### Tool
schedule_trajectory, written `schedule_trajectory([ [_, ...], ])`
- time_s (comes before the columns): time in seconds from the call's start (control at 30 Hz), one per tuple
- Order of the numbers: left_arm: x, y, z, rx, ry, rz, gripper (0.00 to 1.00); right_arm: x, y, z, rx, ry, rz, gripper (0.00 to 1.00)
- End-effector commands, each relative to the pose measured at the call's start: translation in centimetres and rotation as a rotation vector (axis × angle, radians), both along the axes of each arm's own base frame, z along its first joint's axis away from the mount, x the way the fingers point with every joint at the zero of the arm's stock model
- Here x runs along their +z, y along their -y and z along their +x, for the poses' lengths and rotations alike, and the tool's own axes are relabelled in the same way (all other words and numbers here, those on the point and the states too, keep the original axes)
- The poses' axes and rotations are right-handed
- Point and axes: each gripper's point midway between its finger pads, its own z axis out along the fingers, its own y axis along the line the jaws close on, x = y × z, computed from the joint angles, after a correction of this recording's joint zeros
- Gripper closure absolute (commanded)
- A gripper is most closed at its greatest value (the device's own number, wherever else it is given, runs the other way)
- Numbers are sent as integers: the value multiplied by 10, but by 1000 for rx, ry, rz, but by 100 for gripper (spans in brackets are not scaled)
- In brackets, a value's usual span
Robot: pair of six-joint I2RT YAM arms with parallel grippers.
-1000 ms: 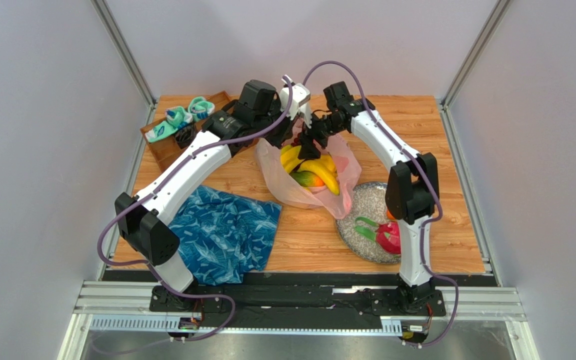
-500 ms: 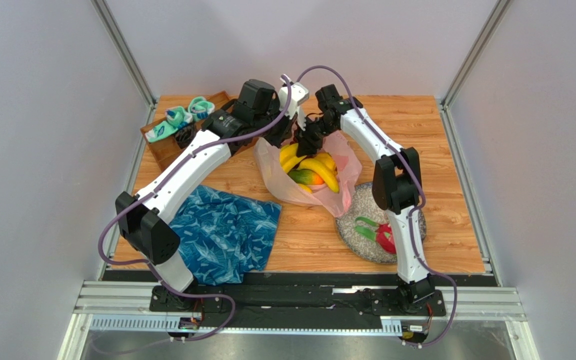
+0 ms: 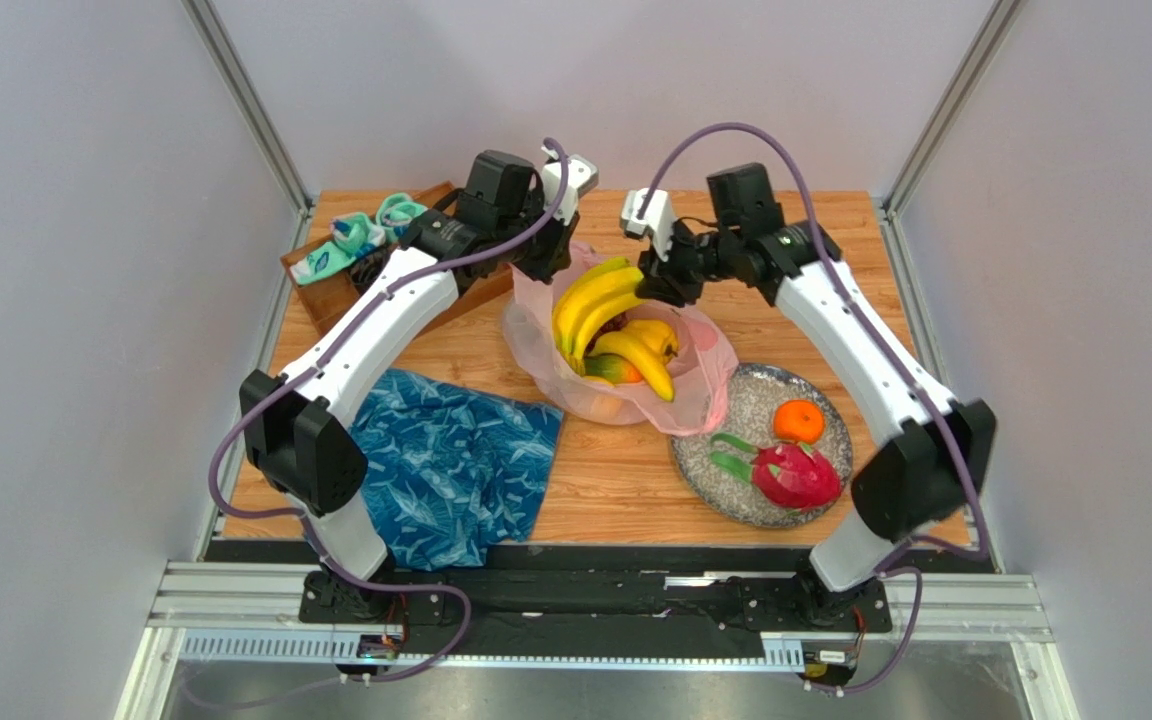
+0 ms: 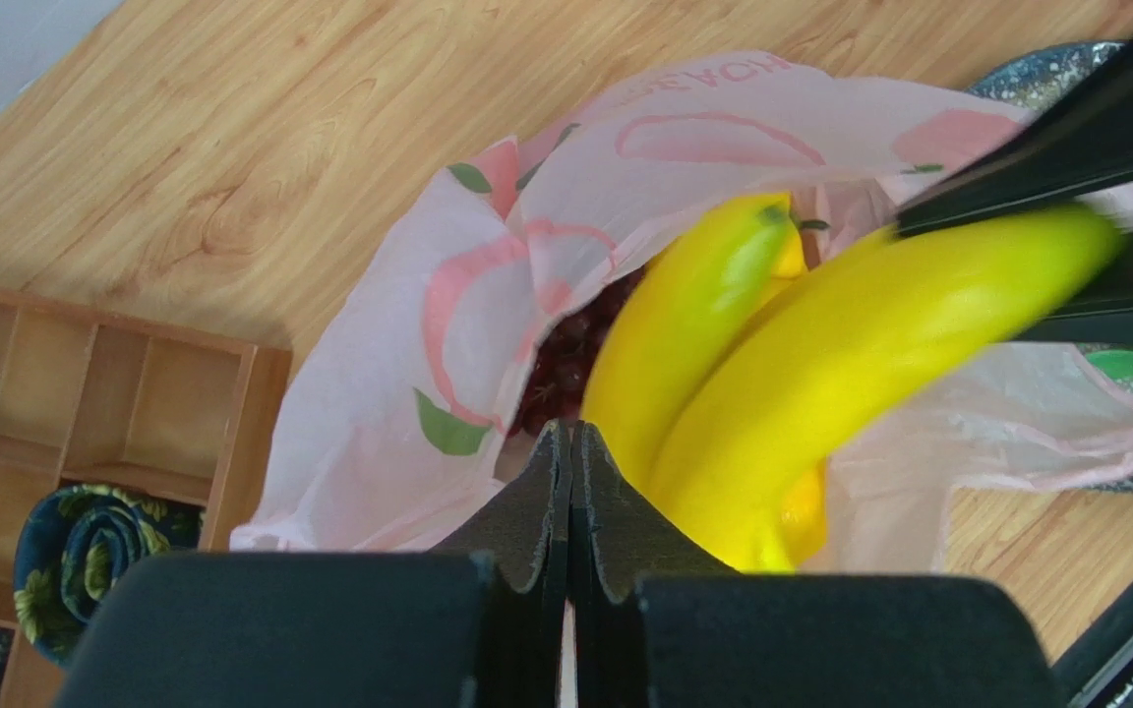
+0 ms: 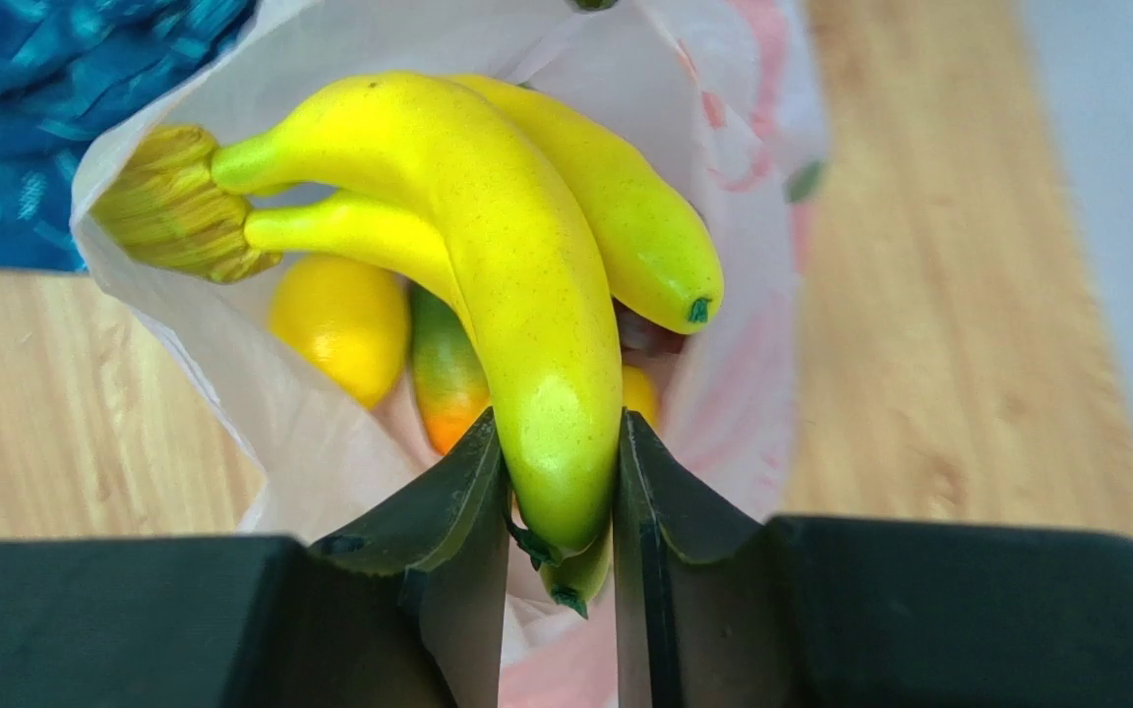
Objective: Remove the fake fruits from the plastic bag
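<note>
I need to set the yellow banana bunch on the grey speckled plate's back edge (image 3: pixel 790 392), just behind the orange, using my right gripper.
The pale-pink plastic bag (image 3: pixel 545 348) lies open mid-table. My right gripper (image 3: pixel 660 281) is shut on the tip of a yellow banana bunch (image 3: pixel 591 299) and holds it above the bag mouth. In the right wrist view the fingers (image 5: pixel 457 509) clamp the bananas (image 5: pixel 506 258) over the bag (image 5: pixel 743 295), with a lemon (image 5: pixel 339 317) and a mango (image 5: pixel 446 381) inside. My left gripper (image 3: pixel 545 252) is shut at the bag's back rim. In the left wrist view its tips (image 4: pixel 570 432) pinch the bag's film (image 4: pixel 410 398). Dark grapes (image 4: pixel 570 359) lie beside the bananas (image 4: pixel 839 362). One more banana (image 3: pixel 642 357) stays inside.
A grey speckled plate (image 3: pixel 732 413) at the front right holds an orange (image 3: pixel 797 422) and a magenta dragon fruit (image 3: pixel 796 474). A blue leaf-patterned cloth (image 3: pixel 444 465) lies front left. A wooden compartment tray (image 3: pixel 330 293) with green-white items stands back left.
My right gripper has risen and drawn back to the right, lifting the banana bunch out of the bag. The right arm has swung off the plate, uncovering the orange. My left gripper holds the rim.
</note>
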Motion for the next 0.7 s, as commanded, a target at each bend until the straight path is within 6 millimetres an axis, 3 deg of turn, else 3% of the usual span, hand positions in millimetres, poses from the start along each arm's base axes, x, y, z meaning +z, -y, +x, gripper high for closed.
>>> schedule_trajectory([
  [0.0,32,12,7,-10,51,-100,100,37,22,17,-238,177,46,91],
  [0.23,35,17,10,1,33,-134,100,54,91,10,-588,219,71,94],
  [0.27,36,17,10,1,35,-135,100,69,99,4,-646,214,140,95],
  [0.37,33,16,9,4,24,-127,100,84,131,6,-780,218,237,96],
  [0.47,28,14,5,-5,13,-111,100,86,171,6,-910,186,298,96],
  [0.5,29,13,3,-7,12,-110,100,88,194,3,-968,198,307,96],
  [0.57,28,14,1,-15,2,-113,100,61,215,-2,-1017,165,268,96],
  [0.6,26,15,0,-19,-6,-113,100,50,240,-5,-1074,160,252,96],
  [0.63,24,15,-1,-27,-11,-112,100,37,245,-8,-1053,153,227,96],
  [0.67,24,17,-3,-41,-17,-113,100,9,252,-13,-1058,111,192,95],
])
